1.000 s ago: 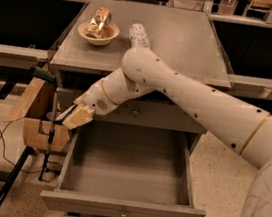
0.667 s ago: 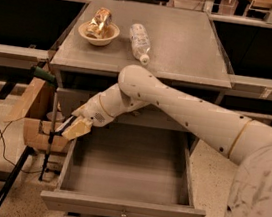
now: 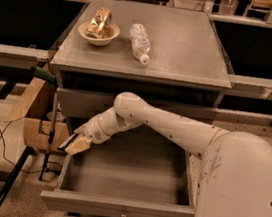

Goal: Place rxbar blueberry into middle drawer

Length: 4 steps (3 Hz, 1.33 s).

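Next, my gripper releases the rxbar blueberry on the drawer's bottom near the front corner (image 3: 83,174) nearest to the wooden box.
The middle drawer (image 3: 112,206) is pulled open below the grey table, and its flat grey floor shows nothing lying on it. My gripper (image 3: 72,144) is at the drawer's back left corner, just above its left wall. It is shut on a thin dark strip, the rxbar blueberry (image 3: 65,142), which sticks out to the left of the pale fingertips (image 3: 79,145). My arm reaches in from the right, across the back of the drawer.
On the table top (image 3: 185,47) stand a bowl (image 3: 99,33) holding a shiny gold packet (image 3: 99,20) and a clear plastic bottle (image 3: 139,41) lying on its side. A closed drawer front (image 3: 78,103) sits above the open one. A wooden box (image 3: 36,119) and a pole stand to the left.
My arm has dropped from in front of the table top down to drawer height, uncovering the bottle. The gripper has moved lower, to the drawer's left wall.
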Tool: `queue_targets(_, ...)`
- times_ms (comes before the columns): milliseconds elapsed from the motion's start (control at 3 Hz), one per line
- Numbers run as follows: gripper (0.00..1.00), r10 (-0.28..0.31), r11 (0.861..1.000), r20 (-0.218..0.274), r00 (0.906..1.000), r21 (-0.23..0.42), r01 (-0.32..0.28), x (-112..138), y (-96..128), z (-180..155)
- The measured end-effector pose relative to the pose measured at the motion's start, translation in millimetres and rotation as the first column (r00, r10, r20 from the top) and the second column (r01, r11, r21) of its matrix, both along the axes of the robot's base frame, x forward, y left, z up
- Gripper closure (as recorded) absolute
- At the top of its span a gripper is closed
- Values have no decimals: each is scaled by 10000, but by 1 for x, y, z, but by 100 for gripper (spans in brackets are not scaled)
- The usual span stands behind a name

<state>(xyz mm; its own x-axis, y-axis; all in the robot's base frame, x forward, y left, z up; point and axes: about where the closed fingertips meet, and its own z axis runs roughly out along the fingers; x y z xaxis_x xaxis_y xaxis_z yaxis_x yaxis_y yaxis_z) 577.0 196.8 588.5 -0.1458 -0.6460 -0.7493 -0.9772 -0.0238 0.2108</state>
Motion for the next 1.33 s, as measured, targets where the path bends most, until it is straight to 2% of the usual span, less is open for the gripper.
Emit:
queue_targets(333,100,-68,9998,-356,9993,-175,62,-3,-17,-39)
queue_targets(667,100,-408,9982,-631,9972,-466,379,-11,-39,-61)
queue_targets(1000,100,-411,9903,-1006,9941,-1364,272,-15,-50,-85)
queue_targets(1333,86,-613,9719,-1661,9842,-2344,209,-22,-55,-112)
